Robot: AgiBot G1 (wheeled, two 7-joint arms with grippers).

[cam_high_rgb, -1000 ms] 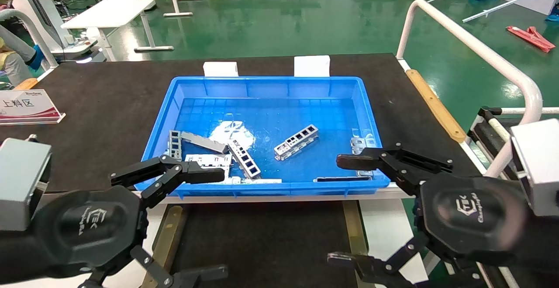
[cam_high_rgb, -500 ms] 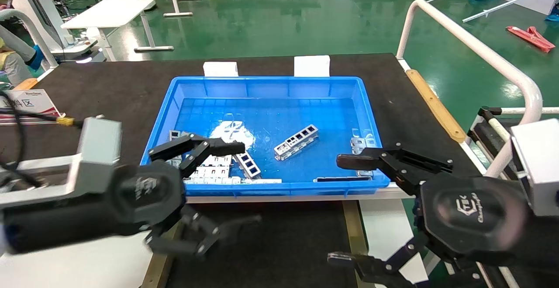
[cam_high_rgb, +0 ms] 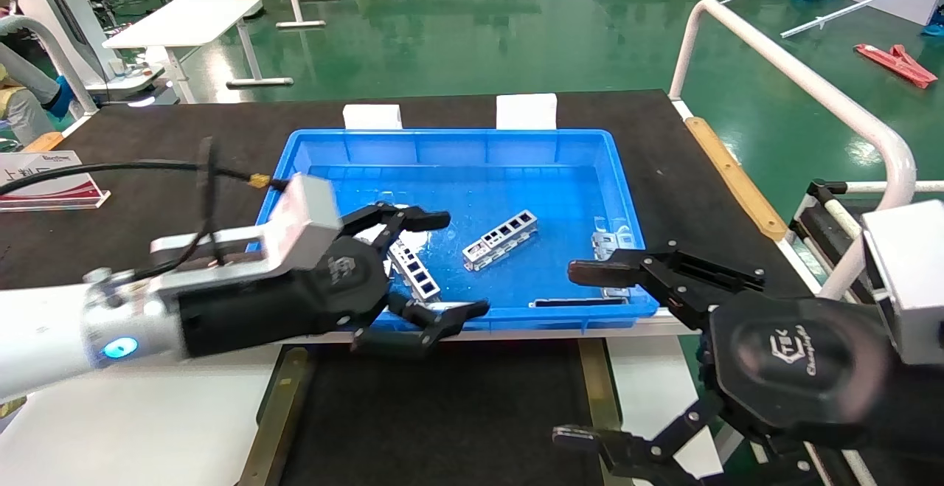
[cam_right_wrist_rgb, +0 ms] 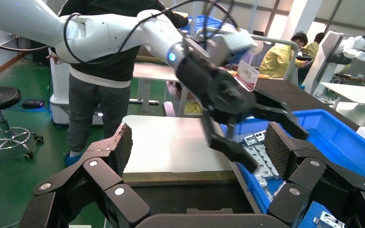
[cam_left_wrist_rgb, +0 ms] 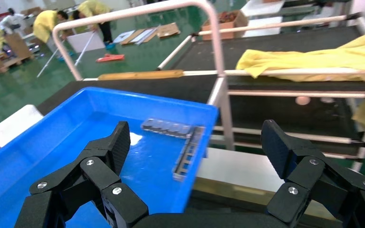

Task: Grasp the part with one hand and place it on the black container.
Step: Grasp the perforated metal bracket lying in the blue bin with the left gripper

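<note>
The robot's left gripper will close on the near half (cam_high_rgb: 489,246) of the slim silver ladder-like part in the middle of the blue bin.
A slim silver ladder-like part (cam_high_rgb: 501,239) lies in the middle of the blue bin (cam_high_rgb: 457,148). A second one (cam_high_rgb: 414,273) lies near the bin's near-left side, partly under my left gripper. My left gripper (cam_high_rgb: 444,266) is open and empty, hovering over the bin's near-left edge; it also shows in the left wrist view (cam_left_wrist_rgb: 197,145). The black container (cam_high_rgb: 442,412), with brassy strips (cam_high_rgb: 274,416) along its sides, lies in front of the bin. My right gripper (cam_high_rgb: 577,357) is open and empty above the container's right side.
A thin dark strip (cam_high_rgb: 579,301) lies along the bin's near wall, with a small silver piece (cam_high_rgb: 608,239) at its right. Two white blocks (cam_high_rgb: 372,116) stand behind the bin. A sign (cam_high_rgb: 44,180) stands at the left, a white rail (cam_high_rgb: 796,73) at the right.
My left arm has swung from the near left forward and to the right, so its open gripper now hangs over the bin's near-left edge. The right arm has not moved.
</note>
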